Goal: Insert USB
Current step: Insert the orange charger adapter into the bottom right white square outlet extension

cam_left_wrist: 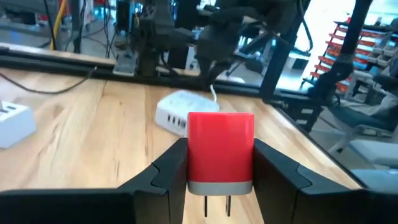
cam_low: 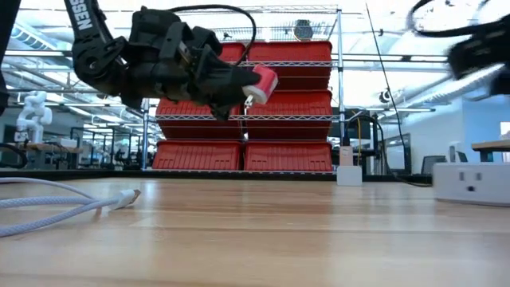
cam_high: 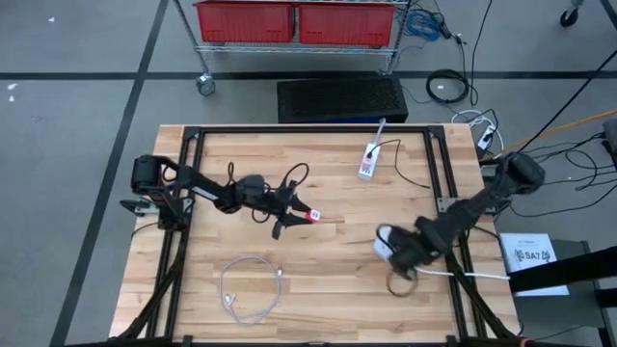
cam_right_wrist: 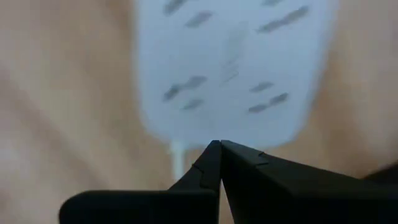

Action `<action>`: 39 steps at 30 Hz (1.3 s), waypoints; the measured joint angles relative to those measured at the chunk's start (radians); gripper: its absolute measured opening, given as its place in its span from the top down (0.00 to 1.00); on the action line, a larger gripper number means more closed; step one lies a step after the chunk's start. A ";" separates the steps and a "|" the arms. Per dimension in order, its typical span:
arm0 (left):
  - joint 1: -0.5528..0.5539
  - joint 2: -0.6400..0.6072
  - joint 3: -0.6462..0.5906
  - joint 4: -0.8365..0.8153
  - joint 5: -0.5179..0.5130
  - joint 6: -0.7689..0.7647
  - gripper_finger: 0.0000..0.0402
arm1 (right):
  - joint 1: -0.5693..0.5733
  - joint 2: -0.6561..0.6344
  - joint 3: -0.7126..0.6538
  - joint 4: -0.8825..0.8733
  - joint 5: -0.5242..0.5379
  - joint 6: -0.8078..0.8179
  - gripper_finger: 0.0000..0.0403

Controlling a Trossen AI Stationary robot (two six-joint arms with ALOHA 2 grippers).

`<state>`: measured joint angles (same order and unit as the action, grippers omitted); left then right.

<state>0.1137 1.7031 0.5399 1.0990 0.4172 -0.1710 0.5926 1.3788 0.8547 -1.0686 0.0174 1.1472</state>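
Observation:
I will release the white power strip with my right gripper on bare wood [cam_high: 337,261] between the red charger and the table's front edge.
My left gripper [cam_left_wrist: 219,165] is over the middle of the table, shut on a red charger [cam_left_wrist: 220,149] with a grey base and two metal prongs; both also show in the high view [cam_high: 310,215] and the low view [cam_low: 260,81]. My right gripper [cam_right_wrist: 219,147] is shut and hangs just over a white power strip [cam_right_wrist: 236,62], which lies flat on the table's right part [cam_high: 384,250]. The left wrist view shows that strip farther off [cam_left_wrist: 182,112]. A white USB cable [cam_high: 249,289] lies coiled near the front edge, with its plug end resting on the wood [cam_low: 126,196]. My left gripper pinches the red charger's two opposite side faces [cam_left_wrist: 191,155], one finger [cam_left_wrist: 166,171] on each side. The fingers come roughly level from the table's left. The charger is lifted clear of the table, with its grey end and prongs [cam_left_wrist: 215,205] pointing down.
A second white adapter [cam_high: 369,160] with a cord lies near the far edge and shows at the left wrist picture's edge [cam_left_wrist: 12,124]. A black frame [cam_high: 308,130] rims the table. Bare wood [cam_high: 337,289] lies between the cable and the power strip.

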 joint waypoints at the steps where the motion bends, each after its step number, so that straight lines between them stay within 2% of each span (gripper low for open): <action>1: -0.006 0.000 -0.004 -0.001 -0.008 0.001 0.64 | 0.039 -0.012 -0.020 0.023 -0.019 0.010 1.00; 6: -0.021 0.000 -0.015 -0.001 -0.033 0.001 0.64 | 0.182 -0.027 -0.120 0.100 -0.082 0.099 1.00; 10: -0.025 0.000 -0.015 -0.001 -0.056 0.002 0.64 | 0.185 -0.011 -0.223 0.325 -0.089 0.122 1.00; 13: -0.025 0.000 -0.015 0.000 -0.072 0.002 0.64 | 0.138 0.007 -0.267 0.469 -0.079 0.084 1.00; 19: -0.025 0.000 -0.015 -0.002 -0.100 0.004 0.64 | -0.002 0.042 -0.254 0.596 -0.037 -0.024 1.00; 27: -0.034 0.000 -0.015 -0.005 -0.134 0.047 0.64 | -0.191 0.115 -0.256 0.898 0.113 -0.179 1.00; 32: -0.052 0.000 -0.015 -0.011 -0.120 0.131 0.64 | -0.277 0.192 -0.244 1.032 0.063 -0.297 1.00; 35: -0.054 0.000 -0.014 0.001 -0.065 0.162 0.64 | -0.304 0.223 -0.211 1.045 0.044 -0.379 1.00; 39: -0.052 0.000 -0.014 0.071 0.085 0.161 0.64 | -0.311 0.239 -0.166 1.046 0.047 -0.462 1.00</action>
<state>0.0614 1.7035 0.5261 1.1696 0.5022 -0.0096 0.2817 1.6182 0.6887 -0.0229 0.0647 0.6854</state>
